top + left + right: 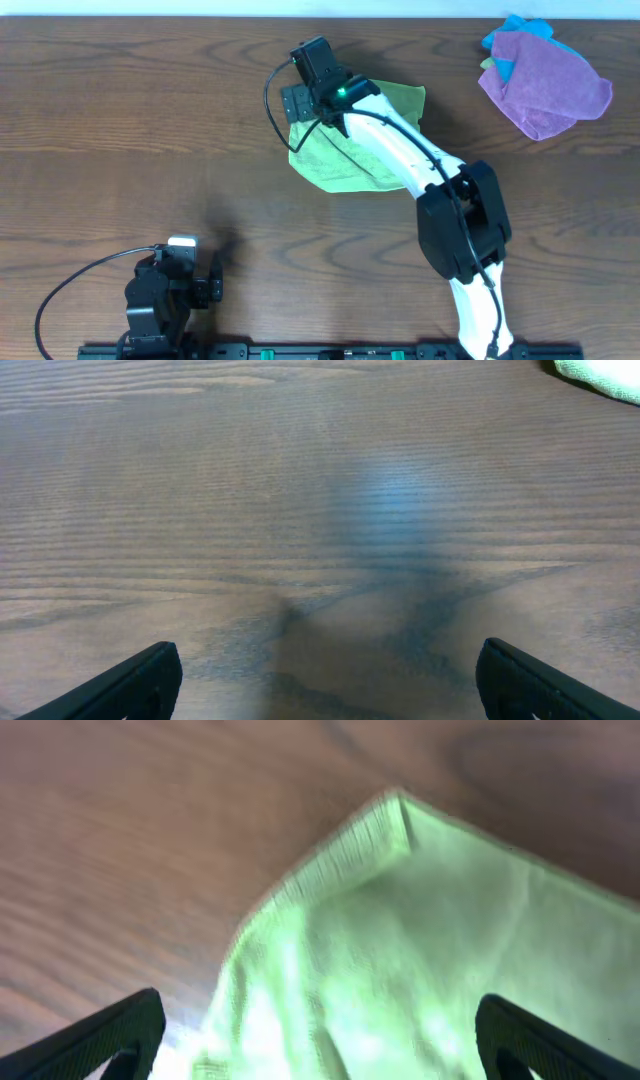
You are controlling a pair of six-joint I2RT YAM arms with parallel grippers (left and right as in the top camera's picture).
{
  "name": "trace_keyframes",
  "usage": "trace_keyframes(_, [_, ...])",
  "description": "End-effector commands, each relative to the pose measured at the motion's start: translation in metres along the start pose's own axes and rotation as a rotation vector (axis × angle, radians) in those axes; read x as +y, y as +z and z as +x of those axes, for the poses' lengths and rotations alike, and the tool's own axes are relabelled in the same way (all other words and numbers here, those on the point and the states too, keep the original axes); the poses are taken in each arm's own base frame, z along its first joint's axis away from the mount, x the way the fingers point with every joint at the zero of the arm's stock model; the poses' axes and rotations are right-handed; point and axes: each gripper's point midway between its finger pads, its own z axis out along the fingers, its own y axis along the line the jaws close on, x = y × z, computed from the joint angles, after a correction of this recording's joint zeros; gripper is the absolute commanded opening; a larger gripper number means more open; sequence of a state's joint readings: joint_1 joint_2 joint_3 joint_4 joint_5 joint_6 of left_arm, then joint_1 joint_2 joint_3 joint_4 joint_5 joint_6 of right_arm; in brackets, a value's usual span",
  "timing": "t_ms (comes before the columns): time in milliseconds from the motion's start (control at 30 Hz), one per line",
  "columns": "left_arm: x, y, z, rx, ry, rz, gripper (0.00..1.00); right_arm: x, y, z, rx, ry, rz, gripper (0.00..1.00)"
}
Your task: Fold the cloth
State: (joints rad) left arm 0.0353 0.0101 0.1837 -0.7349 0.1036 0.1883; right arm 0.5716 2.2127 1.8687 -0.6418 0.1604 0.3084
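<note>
My left gripper needs to next move to the light green cloth's near-side corner (292, 161) (560, 369), the one nearest that gripper, and close there.
A light green cloth (345, 150) lies on the wooden table, partly under my right arm. In the right wrist view its corner (390, 815) points away and the fabric (400, 960) fills the space between the fingers. My right gripper (300, 105) hovers over the cloth's left part; its fingers (318, 1040) are wide open with nothing clamped. My left gripper (180, 285) rests near the front left edge, open and empty (330, 680), above bare wood. A corner of the green cloth shows at the top right of the left wrist view (600, 375).
A heap of purple and blue cloths (545, 80) lies at the back right of the table (120, 120). The right arm's white link (400, 140) crosses over the green cloth. A black cable (70, 290) loops at the front left.
</note>
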Motion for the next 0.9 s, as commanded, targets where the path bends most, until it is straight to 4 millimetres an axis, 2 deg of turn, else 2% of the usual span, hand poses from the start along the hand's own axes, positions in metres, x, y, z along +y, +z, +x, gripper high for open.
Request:
trace_keyframes(0, [0.0,0.004,0.008,0.02,0.017,-0.001,0.95,-0.019,-0.042,-0.027,-0.045,0.156,0.022,0.99])
trace_keyframes(200, [0.0,0.004,0.008,0.02,0.016,0.0,0.95,-0.066,-0.08,0.005,0.147,0.382,0.032,0.99])
trace_keyframes(300, [0.0,0.004,0.006,0.013,0.017,-0.002,0.95,-0.095,-0.095,0.024,0.238,0.442,0.067,0.99])
trace_keyframes(433, [0.0,0.004,0.006,0.011,0.016,0.0,0.95,-0.124,-0.113,0.046,0.336,0.495,0.114,0.99])
trace_keyframes(533, [-0.006,0.004,-0.001,-0.018,-0.016,0.034,0.95,-0.134,-0.127,0.058,0.398,0.512,0.104,0.99])
trace_keyframes(633, [-0.025,-0.001,-0.032,-0.138,-0.119,0.158,0.95,-0.144,-0.141,0.066,0.43,0.499,0.108,0.99])
trace_keyframes(733, [-0.036,-0.008,-0.058,-0.245,-0.108,0.239,0.95,-0.147,-0.151,0.071,0.447,0.441,0.099,0.99])
trace_keyframes(867, [-0.04,-0.01,-0.062,-0.227,-0.265,0.283,0.95,-0.145,-0.16,0.086,0.478,0.368,0.069,0.99])
